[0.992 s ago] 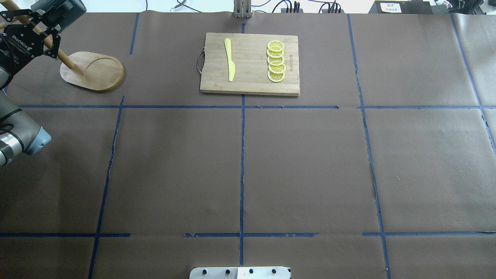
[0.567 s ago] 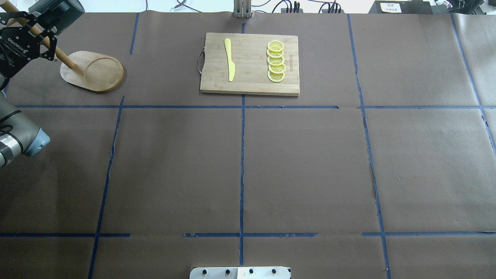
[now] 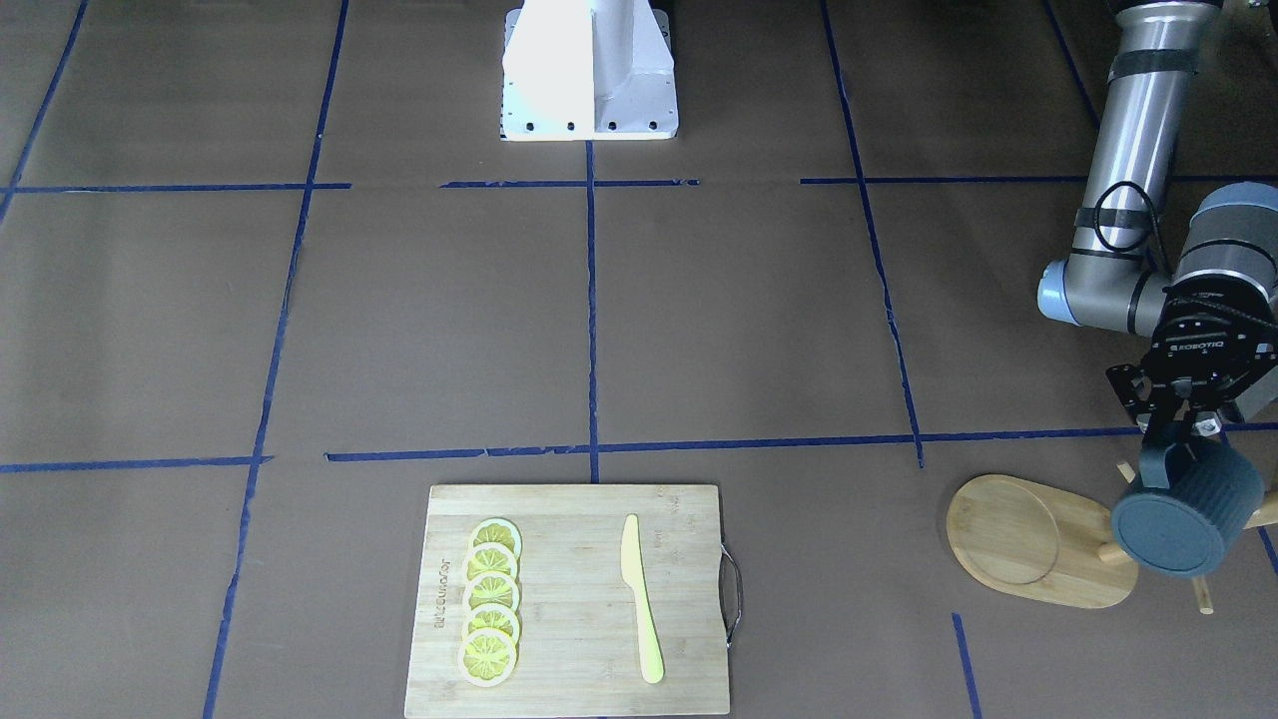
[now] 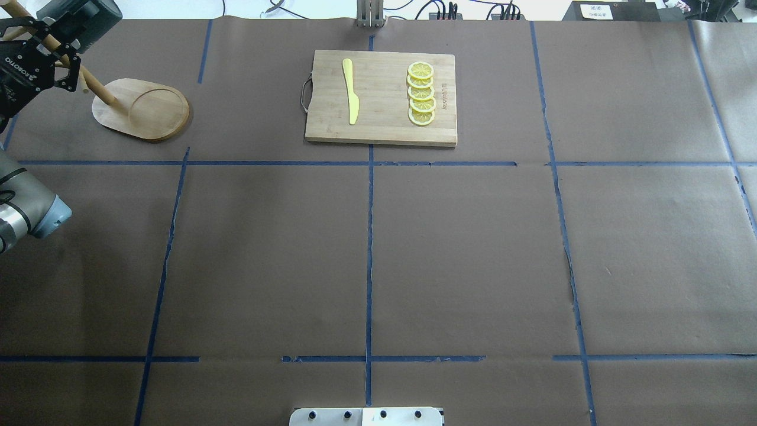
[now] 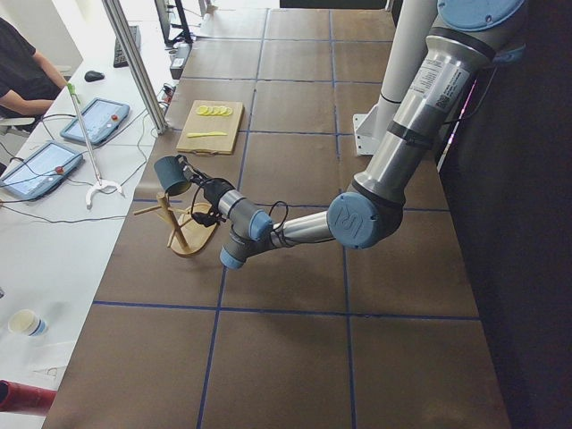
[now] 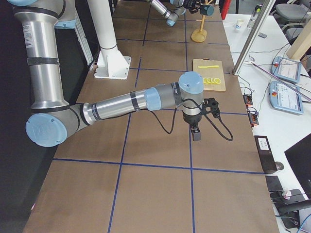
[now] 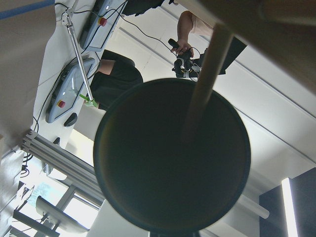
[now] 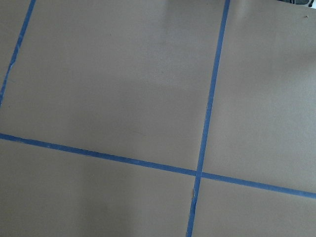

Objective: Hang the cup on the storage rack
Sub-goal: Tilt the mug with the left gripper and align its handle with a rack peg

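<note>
The robot's left gripper should leave the cup hanging on a peg of the bamboo storage rack's post (image 3: 1218, 527), above its round base.
The dark blue-grey ribbed cup (image 3: 1188, 509) hangs in the air on its side, its bottom facing the front camera, right by the post and thin pegs of the bamboo storage rack (image 3: 1028, 544). My left gripper (image 3: 1185, 439) is shut on the cup's handle. In the overhead view the cup (image 4: 80, 15) and left gripper (image 4: 56, 38) sit over the rack's post (image 4: 97, 89). In the left wrist view the cup's dark mouth (image 7: 148, 163) fills the frame with a peg (image 7: 205, 79) across it. My right gripper (image 6: 196, 132) hovers well above bare table; I cannot tell its state.
A rectangular bamboo cutting board (image 4: 384, 127) with a yellow knife (image 4: 351, 89) and several lemon slices (image 4: 421, 93) lies at the far middle. The rack stands near the table's far left corner. Operators and tablets (image 5: 89, 121) are beyond that edge.
My left gripper and the cup have shifted a little to the left in the overhead view, along the rack's post. The rack and board have not moved.
</note>
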Available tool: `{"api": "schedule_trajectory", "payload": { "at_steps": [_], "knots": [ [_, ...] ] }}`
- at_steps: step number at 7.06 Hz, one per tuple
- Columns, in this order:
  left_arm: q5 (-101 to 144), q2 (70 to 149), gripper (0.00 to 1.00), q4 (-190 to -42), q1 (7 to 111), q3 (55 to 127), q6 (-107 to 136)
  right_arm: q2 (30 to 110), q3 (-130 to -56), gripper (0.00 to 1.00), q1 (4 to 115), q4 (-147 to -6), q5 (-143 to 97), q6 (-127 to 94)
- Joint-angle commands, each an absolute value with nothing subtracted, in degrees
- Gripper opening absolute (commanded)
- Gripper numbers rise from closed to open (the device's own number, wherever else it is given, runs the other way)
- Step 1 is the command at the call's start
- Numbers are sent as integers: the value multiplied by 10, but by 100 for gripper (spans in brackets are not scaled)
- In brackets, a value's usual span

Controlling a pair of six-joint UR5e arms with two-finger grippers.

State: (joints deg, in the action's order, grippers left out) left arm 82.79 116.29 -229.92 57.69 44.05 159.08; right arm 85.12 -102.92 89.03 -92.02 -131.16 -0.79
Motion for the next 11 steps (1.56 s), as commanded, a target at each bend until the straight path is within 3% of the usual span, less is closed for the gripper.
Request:
{"api": "schedule_trajectory", "payload": {
  "at_steps": [1, 11],
  "knots": [
    [829, 1164, 0, -2299, 583, 432, 1591, 850, -1029, 100, 890, -920, -1311, -8],
    [831, 1169, 0, -2301, 592, 414, 1596, 848, -1029, 100, 890, -920, -1311, -8]
  ]
}}
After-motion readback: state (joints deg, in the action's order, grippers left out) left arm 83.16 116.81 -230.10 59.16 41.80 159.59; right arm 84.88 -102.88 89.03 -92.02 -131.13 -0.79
